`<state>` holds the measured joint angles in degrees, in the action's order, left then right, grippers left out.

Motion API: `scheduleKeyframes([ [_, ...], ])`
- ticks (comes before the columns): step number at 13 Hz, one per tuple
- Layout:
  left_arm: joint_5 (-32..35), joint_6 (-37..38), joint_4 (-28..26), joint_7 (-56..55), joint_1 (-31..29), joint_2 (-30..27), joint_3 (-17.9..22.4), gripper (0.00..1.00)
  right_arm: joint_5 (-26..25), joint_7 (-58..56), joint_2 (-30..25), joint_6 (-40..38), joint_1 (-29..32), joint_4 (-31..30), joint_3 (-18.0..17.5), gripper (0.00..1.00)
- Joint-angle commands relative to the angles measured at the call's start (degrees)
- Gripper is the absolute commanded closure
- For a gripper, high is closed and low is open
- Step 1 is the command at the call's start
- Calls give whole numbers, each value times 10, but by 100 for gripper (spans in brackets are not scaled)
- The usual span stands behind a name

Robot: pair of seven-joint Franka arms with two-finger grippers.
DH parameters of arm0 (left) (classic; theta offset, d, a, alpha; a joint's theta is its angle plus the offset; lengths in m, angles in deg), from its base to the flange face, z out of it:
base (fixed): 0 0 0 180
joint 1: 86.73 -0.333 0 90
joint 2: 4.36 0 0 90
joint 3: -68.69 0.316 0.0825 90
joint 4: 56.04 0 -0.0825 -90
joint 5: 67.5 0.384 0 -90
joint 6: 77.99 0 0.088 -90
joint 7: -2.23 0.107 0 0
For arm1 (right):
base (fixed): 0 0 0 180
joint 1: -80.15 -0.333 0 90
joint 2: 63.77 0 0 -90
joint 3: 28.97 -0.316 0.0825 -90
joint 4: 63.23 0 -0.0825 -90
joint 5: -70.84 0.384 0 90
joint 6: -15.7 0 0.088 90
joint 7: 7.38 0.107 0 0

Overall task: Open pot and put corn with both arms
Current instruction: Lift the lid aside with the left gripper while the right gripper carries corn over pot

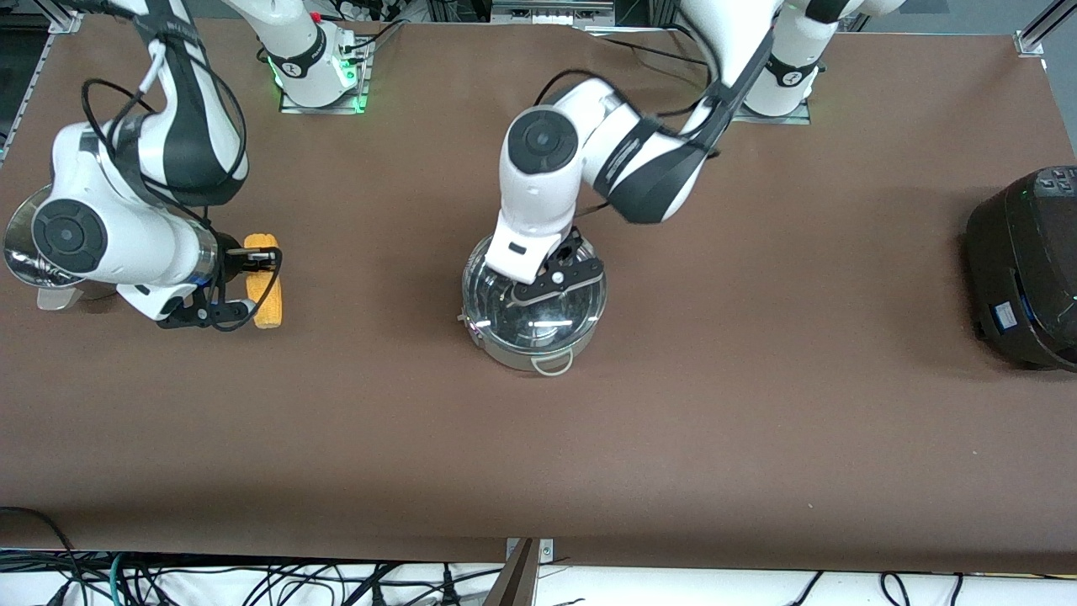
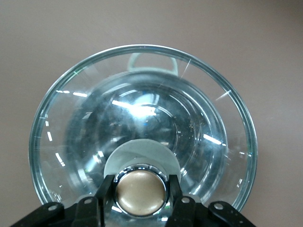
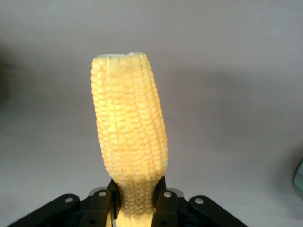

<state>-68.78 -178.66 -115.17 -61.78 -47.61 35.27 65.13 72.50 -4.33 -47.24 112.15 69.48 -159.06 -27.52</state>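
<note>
The robot's left gripper will set the glass lid down midway (image 1: 762, 277) between the steel pot and the black cooker.
The steel pot (image 1: 515, 349) stands mid-table with its clear glass lid (image 1: 547, 313) held above it. My left gripper (image 1: 549, 279) is over the lid, its fingers shut on the brass-coloured knob (image 2: 141, 191); the left wrist view shows the lid (image 2: 142, 118) and a wire loop handle (image 2: 154, 61) under the glass. The yellow corn (image 1: 267, 290) is at the right arm's end of the table. My right gripper (image 1: 255, 263) is shut on the corn (image 3: 129, 127) near one end, well above the table.
A steel vessel (image 1: 25, 244) stands partly hidden under the right arm, at that arm's end of the table. The big black cooker (image 1: 1026, 269) stands at the left arm's end. Bare brown tabletop (image 1: 538, 471) lies nearer the camera.
</note>
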Motion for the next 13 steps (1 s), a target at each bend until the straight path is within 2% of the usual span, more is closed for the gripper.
scheduleKeyframes([
  [1,12,42,-103,67,-51,-134,-8,100,14,59,10,-22,-34,37,-2,100],
  [2,12,43,-171,124,-84,-182,-14,100,47,81,14,-17,-47,39,-7,100],
  [4,12,43,-291,219,-171,-272,-50,100,102,146,32,20,-80,53,-7,100],
  [7,13,47,-420,384,-290,-362,-68,100,115,256,68,109,-158,78,-7,100],
  [9,20,13,-492,495,-352,-389,-68,100,122,325,103,151,-206,107,-8,100],
  [13,20,-170,-645,586,-412,-392,-65,100,170,413,174,259,-270,144,-8,100],
])
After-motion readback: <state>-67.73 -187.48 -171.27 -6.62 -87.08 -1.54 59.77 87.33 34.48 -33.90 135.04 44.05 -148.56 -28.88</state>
